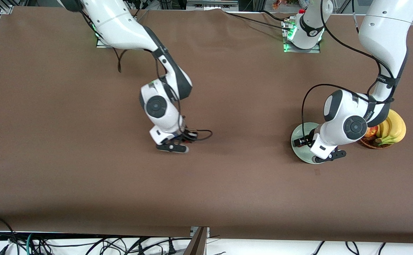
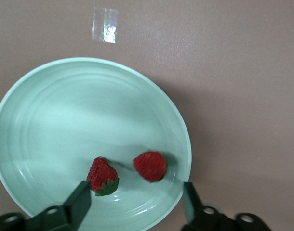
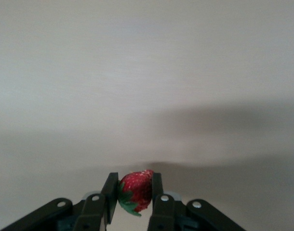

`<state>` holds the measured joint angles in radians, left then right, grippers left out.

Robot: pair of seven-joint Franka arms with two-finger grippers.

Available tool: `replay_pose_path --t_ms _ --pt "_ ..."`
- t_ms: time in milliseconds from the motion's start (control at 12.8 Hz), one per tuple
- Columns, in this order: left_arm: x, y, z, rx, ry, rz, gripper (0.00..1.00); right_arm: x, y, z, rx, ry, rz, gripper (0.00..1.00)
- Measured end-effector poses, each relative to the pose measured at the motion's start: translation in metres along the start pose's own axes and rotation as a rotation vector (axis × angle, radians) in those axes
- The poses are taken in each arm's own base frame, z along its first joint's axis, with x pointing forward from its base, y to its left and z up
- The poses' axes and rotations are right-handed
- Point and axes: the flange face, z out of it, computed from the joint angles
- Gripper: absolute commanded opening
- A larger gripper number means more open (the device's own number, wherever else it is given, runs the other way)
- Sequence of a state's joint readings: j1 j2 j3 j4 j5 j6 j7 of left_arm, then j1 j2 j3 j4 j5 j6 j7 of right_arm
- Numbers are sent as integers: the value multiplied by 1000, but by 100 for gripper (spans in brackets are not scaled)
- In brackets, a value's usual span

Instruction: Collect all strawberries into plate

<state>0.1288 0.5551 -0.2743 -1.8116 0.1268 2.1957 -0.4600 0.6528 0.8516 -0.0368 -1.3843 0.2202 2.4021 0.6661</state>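
Note:
The strawberry in my right gripper needs to be released onto the brown tabletop, at a spot about halfway to the mint-green plate [image 1: 246, 128].
The pale mint-green plate [image 2: 50, 110] lies toward the left arm's end of the table [image 1: 299, 136]. Two strawberries lie in it, one with its leafy top showing [image 2: 102, 176] and one beside it [image 2: 150, 166]. My left gripper [image 2: 136, 204] is open and empty just above them, over the plate's edge [image 1: 320, 151]. My right gripper [image 3: 134, 190] is shut on the third strawberry [image 3: 137, 190], held by its sides between the fingers. That gripper is low over the middle of the table [image 1: 173, 145]. The front view hides all three strawberries.
A brown wicker basket [image 1: 369, 143] with bananas [image 1: 392, 129] and a red apple [image 1: 371, 132] stands right beside the plate, toward the left arm's end. A strip of clear tape [image 2: 104, 24] is stuck on the brown tabletop near the plate.

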Motion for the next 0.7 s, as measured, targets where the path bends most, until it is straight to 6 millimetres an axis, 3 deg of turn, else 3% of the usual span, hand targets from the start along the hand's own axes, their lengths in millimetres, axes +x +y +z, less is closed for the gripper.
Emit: replay_pose_path --t_ms 156,390,546,702 --pt "-2 0 -21 26 -37 17 100 -13 -41 8 77 14 81 22" --pt "-6 13 -82 -1 -109 1 100 -62 -97 32 221 74 174 27" --pt "-7 26 -113 -83 -126 -19 100 -80 -120 43 268 82 204 33" --pt "-5 34 -130 -155 -127 -39 100 -93 -138 45 314 89 229 37"
